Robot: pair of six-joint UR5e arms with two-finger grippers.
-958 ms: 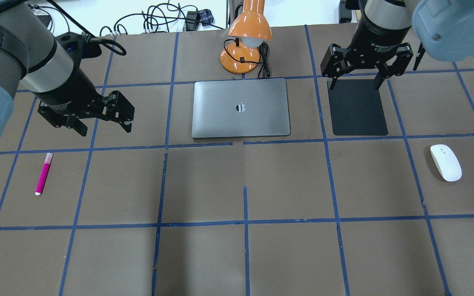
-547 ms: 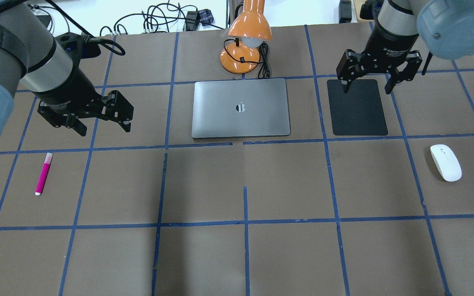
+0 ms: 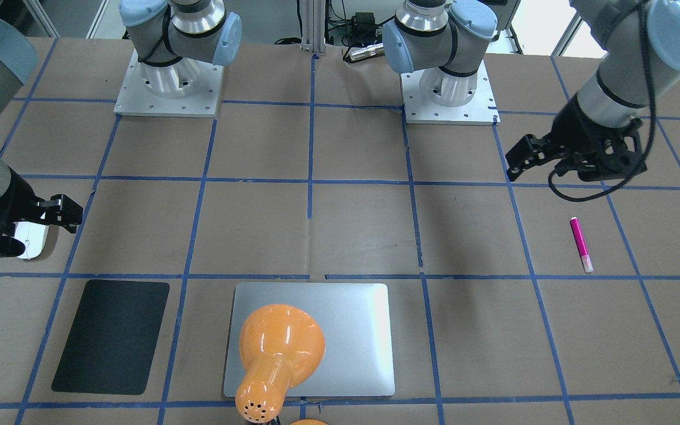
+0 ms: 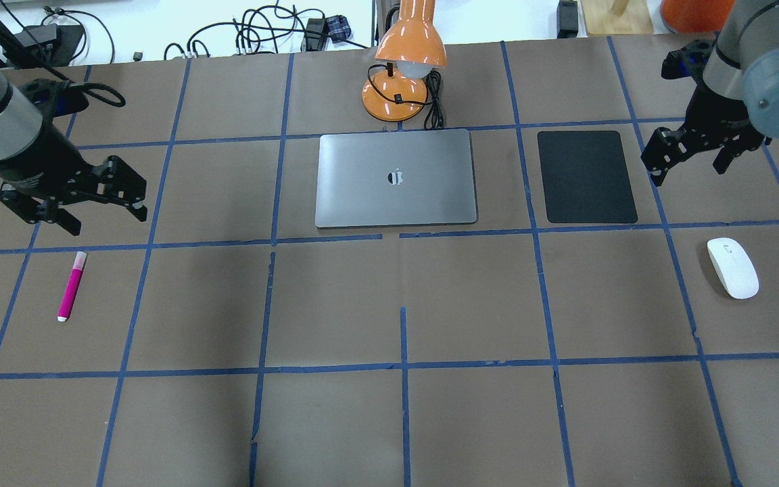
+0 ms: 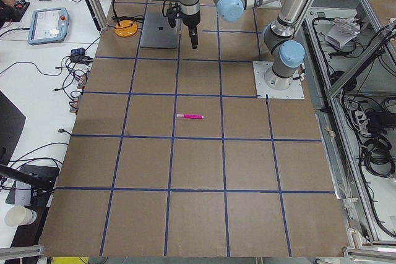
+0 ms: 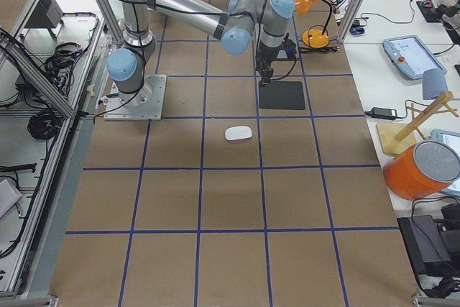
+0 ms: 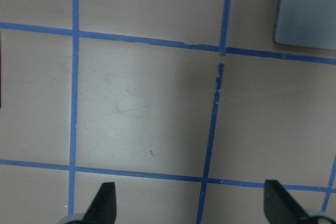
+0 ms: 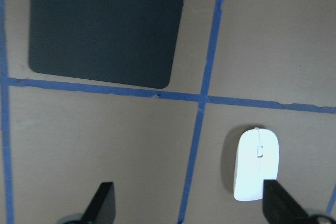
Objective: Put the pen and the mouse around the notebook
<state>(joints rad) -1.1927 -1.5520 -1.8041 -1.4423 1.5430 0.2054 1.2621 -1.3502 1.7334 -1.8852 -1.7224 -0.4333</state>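
Note:
Next, I move my right gripper to the white mouse and close it on the mouse's long sides (image 3: 32,236) (image 8: 255,170), just behind its scroll wheel.
The magenta pen (image 4: 71,285) lies on the brown table at the left, its pale cap pointing away from me. My left gripper (image 4: 107,220) hangs open and empty high to the right of the pen; its wrist view shows bare table between the fingertips (image 7: 105,195) and a corner of the notebook (image 7: 310,9). The silver notebook (image 4: 396,177) lies flat at the centre back. The white mouse (image 4: 732,267) rests at the right. My right gripper (image 4: 688,172) is open, right of the black mat and beyond the mouse (image 8: 256,171).
An orange desk lamp (image 4: 403,67) stands behind the notebook, its shade leaning over it. A black mat (image 4: 587,176) lies right of the notebook. Cables run along the table's back edge. Both arm bases (image 3: 169,88) are bolted on my side.
My left gripper has moved left, ending high to the right of the pen. My right gripper has swung right, from over the black mat's back edge to beside it. Both stayed open.

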